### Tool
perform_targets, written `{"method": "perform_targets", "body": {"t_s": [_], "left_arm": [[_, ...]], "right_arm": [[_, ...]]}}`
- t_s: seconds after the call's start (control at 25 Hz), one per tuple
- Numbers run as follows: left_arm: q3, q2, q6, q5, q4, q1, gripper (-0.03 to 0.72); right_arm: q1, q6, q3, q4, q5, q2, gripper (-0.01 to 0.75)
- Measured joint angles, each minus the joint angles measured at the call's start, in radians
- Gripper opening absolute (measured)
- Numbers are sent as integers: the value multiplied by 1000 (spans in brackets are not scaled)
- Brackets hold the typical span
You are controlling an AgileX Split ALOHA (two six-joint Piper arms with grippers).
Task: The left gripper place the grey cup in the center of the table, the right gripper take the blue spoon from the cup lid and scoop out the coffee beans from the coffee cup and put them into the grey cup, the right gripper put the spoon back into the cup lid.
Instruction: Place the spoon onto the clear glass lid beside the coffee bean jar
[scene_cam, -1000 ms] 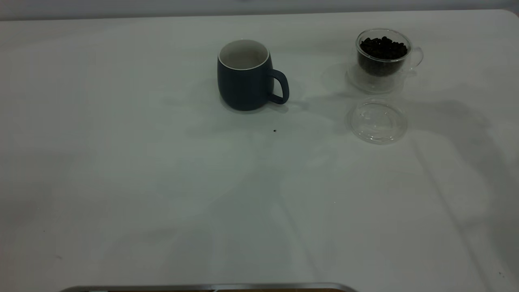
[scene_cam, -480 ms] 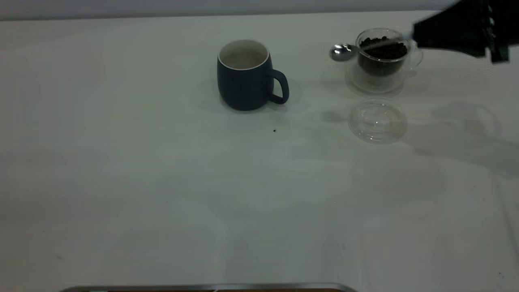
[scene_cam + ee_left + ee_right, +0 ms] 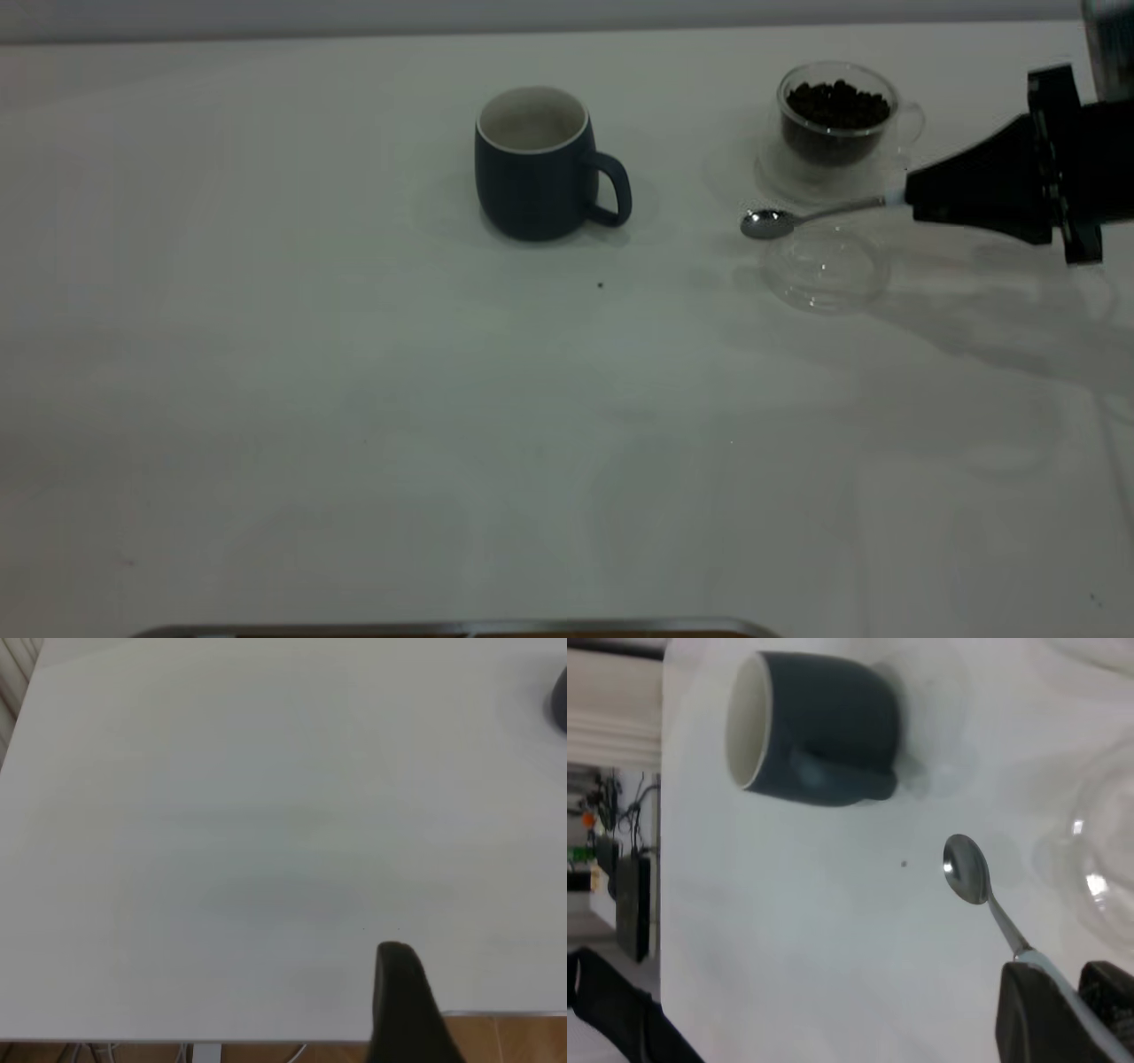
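Note:
My right gripper is to set the blue spoon across the cup lid's rim (image 3: 881, 259) farthest from the grey cup. It will let go of the spoon there.
The dark blue cup (image 3: 532, 168) stands upright near the middle of the table (image 3: 354, 399), handle toward the right; the right wrist view shows it too (image 3: 824, 726). At the far right the coffee cup (image 3: 837, 124) holds coffee beans (image 3: 837, 102). In front of it lies the cup lid (image 3: 826, 266). My right gripper (image 3: 912, 199) is shut on the metal spoon's pale handle (image 3: 1050, 970). The spoon's metal bowl (image 3: 767, 223) hangs over the lid's left back rim and looks empty (image 3: 967, 870). My left gripper (image 3: 403, 992) hovers by the table's edge, far from the cups.
A tiny dark speck (image 3: 601, 285) lies in front of the dark blue cup. A metal-edged strip (image 3: 461, 627) runs along the near table edge. Bare tabletop spreads across the left and the front.
The right gripper came into view from the right holding the spoon. Half a second ago the spoon was level with the coffee cup's rim; now it is lower, just over the lid.

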Motion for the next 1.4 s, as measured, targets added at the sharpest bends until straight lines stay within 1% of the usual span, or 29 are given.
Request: {"method": "perform_targets", "body": {"t_s": [0.24, 0.32, 0.64, 0.92, 1.4], "left_arm": [[0, 0, 1, 0, 0, 0, 507], [0, 0, 1, 0, 0, 0, 507], [0, 0, 1, 0, 0, 0, 507], [0, 0, 1, 0, -1, 0, 507], [0, 0, -1, 0, -1, 0, 507]], "right_arm": [[-78, -2, -1, 18, -1, 8, 102], [-89, -3, -1, 14, -4, 9, 102], [-90, 7, -11, 28, -56, 76, 102], [-90, -3, -11, 109, -61, 109, 102], [-62, -26, -12, 141, -34, 137, 105]]}}
